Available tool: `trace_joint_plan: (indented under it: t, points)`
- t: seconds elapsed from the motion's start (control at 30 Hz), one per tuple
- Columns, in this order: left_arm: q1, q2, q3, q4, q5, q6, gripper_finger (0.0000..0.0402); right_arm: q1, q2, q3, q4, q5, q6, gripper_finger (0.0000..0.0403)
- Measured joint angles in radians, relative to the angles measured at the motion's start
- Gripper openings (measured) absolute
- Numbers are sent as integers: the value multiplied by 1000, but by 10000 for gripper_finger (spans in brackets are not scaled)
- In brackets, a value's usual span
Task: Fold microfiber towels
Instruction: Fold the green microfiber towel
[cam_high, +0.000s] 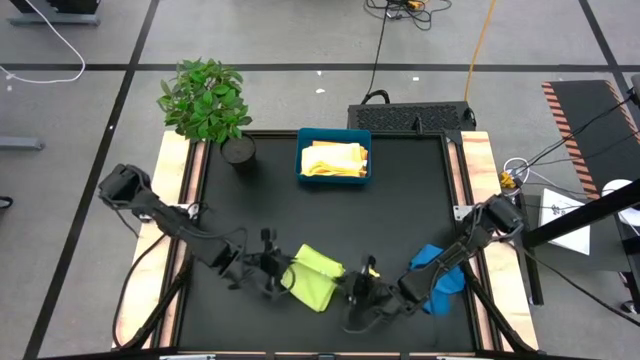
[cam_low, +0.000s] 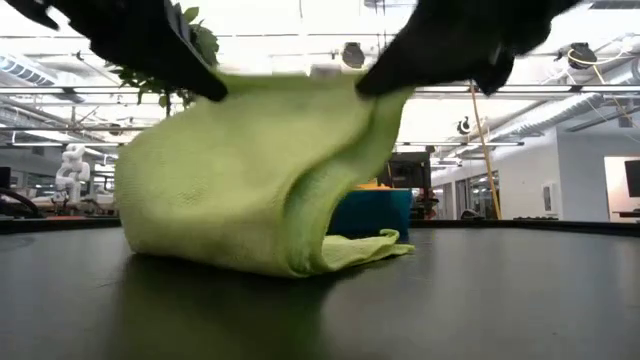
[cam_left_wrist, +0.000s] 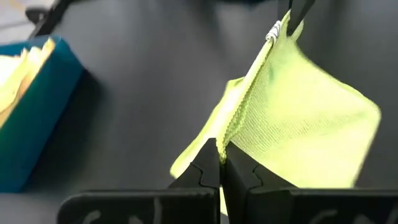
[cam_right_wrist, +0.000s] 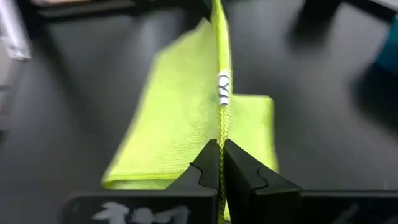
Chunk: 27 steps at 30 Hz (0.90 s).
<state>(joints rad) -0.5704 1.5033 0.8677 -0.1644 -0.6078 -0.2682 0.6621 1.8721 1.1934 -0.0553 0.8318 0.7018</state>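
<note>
The lime green towel will be put down by my left gripper, folded on the black table (cam_high: 307, 269) between my two grippers.
A lime green towel (cam_high: 318, 276) is held up near the table's near edge, between my two grippers. My left gripper (cam_high: 283, 272) is shut on its left corner and my right gripper (cam_high: 352, 284) is shut on its right corner. The towel hangs in a doubled sag (cam_low: 250, 190), its lower fold on the table. A blue towel (cam_high: 436, 278) lies crumpled on the table at the right, under my right arm. Pale yellow and golden cloths (cam_high: 335, 158) lie in the teal tray (cam_high: 304, 160) at the far middle. My left gripper pinches the towel's stitched top edge at its left corner (cam_left_wrist: 221, 142) between its two fingers, level from the table's left. The edge runs taut to the other gripper; the cloth hangs below. My right gripper pinches the same stitched edge at its right corner (cam_right_wrist: 220, 138), near a white tag, level from the table's right. The cloth hangs below the fingers, its lower fold (cam_low: 300, 262) resting on the table.
A potted plant (cam_high: 208, 105) stands at the table's far left corner. The teal tray stands at the far middle. Bare black table (cam_high: 250, 220) lies between the tray and the grippers.
</note>
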Motion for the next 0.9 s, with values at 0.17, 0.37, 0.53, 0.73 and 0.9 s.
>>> trace_joint_plan:
  t: [0.17,0.37,0.53,0.73,0.9]
  points:
    - [74,17,0,-14,78,0,1,-35,0,0,-78,-28,71,0]
    - [142,68,0,-18,151,-1,2,-78,5,-63,-63,-105,146,0]
    - [174,115,0,-14,203,-5,2,-100,7,-174,105,-152,158,0]
    - [193,142,0,-25,268,-30,7,-120,8,-274,286,-187,145,0]
    - [193,141,0,-22,281,-48,9,-126,8,-303,343,-209,113,12]
